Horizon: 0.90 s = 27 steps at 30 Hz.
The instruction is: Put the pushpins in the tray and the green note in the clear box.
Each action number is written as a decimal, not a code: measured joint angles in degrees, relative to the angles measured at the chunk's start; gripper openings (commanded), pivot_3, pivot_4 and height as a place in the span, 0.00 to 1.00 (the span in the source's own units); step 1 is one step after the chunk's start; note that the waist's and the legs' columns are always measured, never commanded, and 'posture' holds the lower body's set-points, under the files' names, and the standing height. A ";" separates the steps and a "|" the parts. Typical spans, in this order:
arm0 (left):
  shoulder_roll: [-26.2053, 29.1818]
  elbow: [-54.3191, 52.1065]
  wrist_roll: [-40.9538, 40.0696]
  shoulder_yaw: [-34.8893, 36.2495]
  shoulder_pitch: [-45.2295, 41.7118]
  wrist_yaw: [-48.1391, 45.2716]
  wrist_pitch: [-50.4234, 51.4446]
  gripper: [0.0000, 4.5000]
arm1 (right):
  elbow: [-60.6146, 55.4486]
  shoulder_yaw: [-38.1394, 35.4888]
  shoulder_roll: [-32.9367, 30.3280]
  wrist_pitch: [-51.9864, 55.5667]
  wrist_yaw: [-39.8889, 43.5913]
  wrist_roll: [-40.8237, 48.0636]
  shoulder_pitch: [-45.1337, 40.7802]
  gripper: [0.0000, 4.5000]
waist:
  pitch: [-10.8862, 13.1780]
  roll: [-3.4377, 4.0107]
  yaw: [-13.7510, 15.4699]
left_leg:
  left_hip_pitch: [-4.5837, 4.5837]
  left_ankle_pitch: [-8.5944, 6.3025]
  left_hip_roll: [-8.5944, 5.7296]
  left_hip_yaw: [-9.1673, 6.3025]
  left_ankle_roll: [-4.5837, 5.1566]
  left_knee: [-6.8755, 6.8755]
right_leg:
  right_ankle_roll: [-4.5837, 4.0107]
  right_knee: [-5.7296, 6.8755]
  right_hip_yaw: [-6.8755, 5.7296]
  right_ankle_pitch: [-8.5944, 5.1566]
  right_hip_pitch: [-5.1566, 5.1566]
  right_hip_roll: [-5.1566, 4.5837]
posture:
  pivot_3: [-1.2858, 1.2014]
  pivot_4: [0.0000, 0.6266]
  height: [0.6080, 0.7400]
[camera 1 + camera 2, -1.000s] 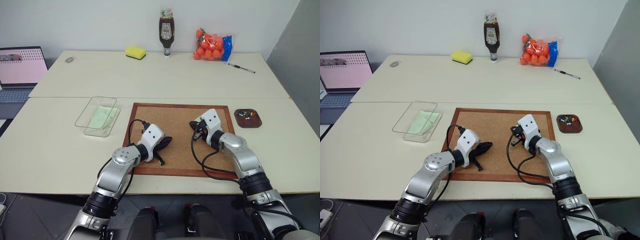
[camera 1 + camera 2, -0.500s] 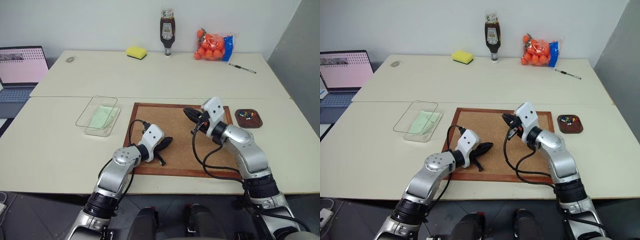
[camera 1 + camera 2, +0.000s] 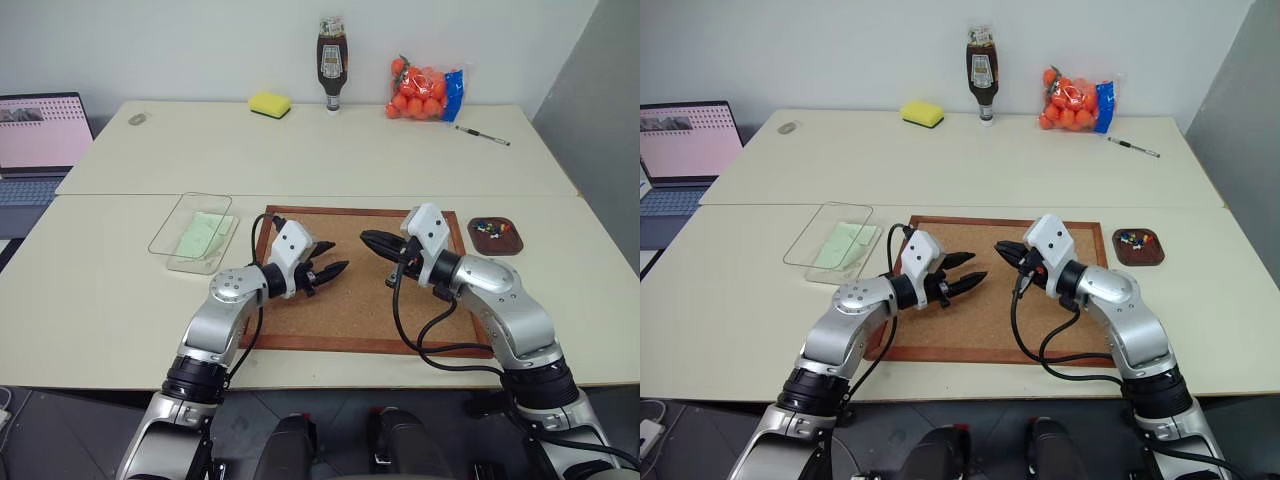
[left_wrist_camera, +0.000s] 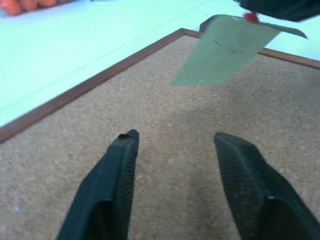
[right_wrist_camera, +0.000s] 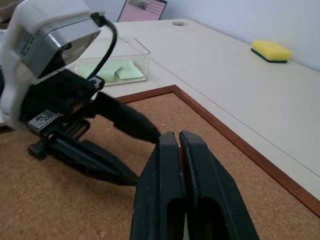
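The green note is hanging from the red pushpin beyond the open fingers of my left gripper, so next I move my left gripper in and pinch the note's lower end (image 4: 200,77).
My right gripper (image 3: 365,238) hovers shut above the corkboard (image 3: 350,310), pinching a red-headed pushpin (image 4: 250,17). A pale green note (image 4: 222,50) hangs from that pin. My left gripper (image 3: 978,266) is open just left of it, fingertips pointing at the hanging note and not touching it. The clear box (image 3: 208,196) lies left of the board with green slips (image 3: 205,232) inside. The brown tray (image 3: 505,243) sits right of the board and holds several pushpins (image 3: 487,227).
At the table's far side stand a yellow sponge (image 3: 270,103), a sauce bottle (image 3: 331,65), a bag of oranges (image 3: 425,90) and a pen (image 3: 482,136). A laptop (image 3: 40,135) sits at far left.
My right gripper has risen off the corkboard and swung left, still shut. My left gripper has lifted off the board toward it and opened its fingers.
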 measured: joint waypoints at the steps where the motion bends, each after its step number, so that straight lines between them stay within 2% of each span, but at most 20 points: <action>1: 0.37 1.09 0.39 -0.20 -0.64 -1.01 -1.97 0.76 | -0.27 0.23 -0.32 0.41 0.74 0.23 0.02 0.00 | 0.00 0.00 0.01 | 0.00 0.00 0.00 -0.01 0.00 0.00 | 0.00 0.01 0.00 0.00 0.00 0.00 | 0.52 0.24 1.00; 7: 0.71 7.19 1.71 -1.52 -4.83 -6.70 -11.10 0.76 | -4.44 0.53 -2.45 4.71 4.90 4.42 -0.01 0.00 | 0.01 -0.01 0.01 | -0.02 0.00 0.00 0.00 0.00 0.00 | 0.00 -0.01 -0.01 0.00 0.00 0.00 | 0.52 0.24 1.00; 17: 0.03 9.90 2.21 -4.73 -6.33 -13.66 -15.71 0.76 | -6.69 0.50 -3.50 10.48 6.74 8.91 -1.45 0.00 | 0.01 -0.02 0.01 | -0.02 0.00 0.03 -0.05 0.00 0.00 | 0.00 0.01 -0.02 0.00 -0.01 0.00 | 0.52 0.24 1.00; 21: -0.37 10.02 1.88 -4.85 -6.43 -16.04 -16.03 0.63 | -6.71 0.46 -3.37 11.66 6.56 10.09 -1.75 0.00 | 0.01 -0.02 0.01 | -0.02 0.00 0.03 -0.03 0.00 0.00 | 0.00 0.00 -0.02 0.00 -0.01 0.00 | 0.52 0.24 1.00; 22: -0.35 10.03 1.81 -4.85 -6.44 -16.82 -16.00 0.56 | -6.71 0.40 -3.36 12.02 6.39 10.59 -1.85 0.00 | 0.01 -0.02 0.00 | -0.03 0.00 0.02 -0.02 0.00 0.00 | 0.00 0.00 -0.02 0.00 -0.01 0.00 | 0.52 0.24 1.00; 24: -0.35 10.03 1.76 -4.85 -6.44 -17.43 -15.95 0.51 | -6.71 0.39 -3.36 12.21 6.20 10.83 -2.00 0.00 | 0.01 -0.02 0.01 | -0.03 0.00 0.02 -0.02 0.00 0.00 | 0.00 0.00 -0.02 0.00 -0.01 0.00 | 0.52 0.24 1.00; 25: -0.36 10.04 1.64 -4.85 -6.44 -17.74 -15.84 0.45 | -6.72 0.36 -3.36 12.44 6.02 10.96 -2.19 0.00 | 0.01 -0.02 0.00 | -0.03 0.00 0.02 -0.03 0.00 0.00 | 0.00 0.00 -0.03 0.00 -0.01 0.00 | 0.52 0.24 1.00; 27: -0.40 10.05 1.26 -4.84 -6.44 -18.41 -15.60 0.38 | -6.72 0.36 -3.36 12.60 5.68 11.09 -2.21 0.00 | 0.01 -0.02 0.01 | -0.03 0.00 0.02 -0.03 0.00 0.01 | 0.00 0.00 -0.03 0.00 -0.01 0.00 | 0.52 0.24 1.00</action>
